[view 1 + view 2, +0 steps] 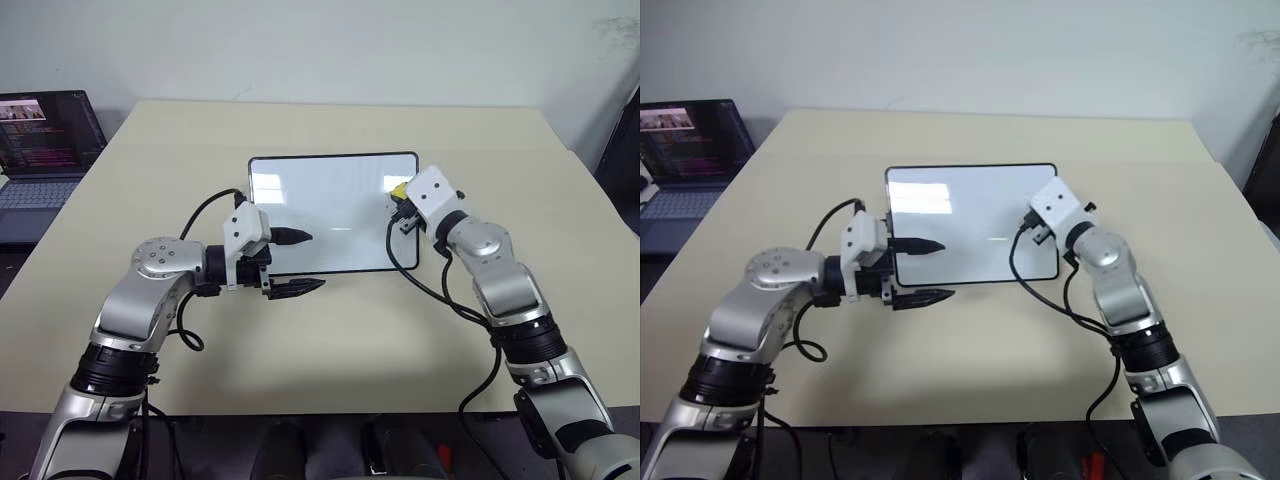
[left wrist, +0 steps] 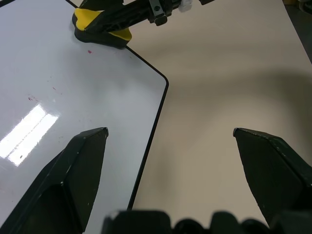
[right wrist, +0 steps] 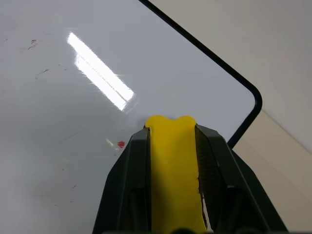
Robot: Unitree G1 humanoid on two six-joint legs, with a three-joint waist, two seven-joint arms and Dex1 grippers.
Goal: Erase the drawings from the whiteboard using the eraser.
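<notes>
Next, I let go of the yellow eraser, still held on the whiteboard, with my right gripper on the tabletop (image 1: 484,264) below that gripper's own arm, next to the near corner of the whiteboard.
The whiteboard (image 1: 330,215) is propped at a tilt in the middle of the table, its surface glossy and nearly white. Of the drawings, I see a small red speck (image 3: 121,144) just ahead of the eraser and faint red traces (image 3: 33,43) farther along the board. My right gripper (image 1: 402,203) is shut on the yellow eraser (image 3: 171,165), holding it on the board near its far right corner. My left gripper (image 1: 300,262) is open at the board's near edge, with one finger (image 2: 73,165) over the board and the other (image 2: 273,165) over the table.
An open laptop (image 1: 40,150) sits beyond the table's far left corner. Black cables loop from both wrists onto the table in front of the board. Bare tabletop (image 1: 330,340) surrounds the board on all sides.
</notes>
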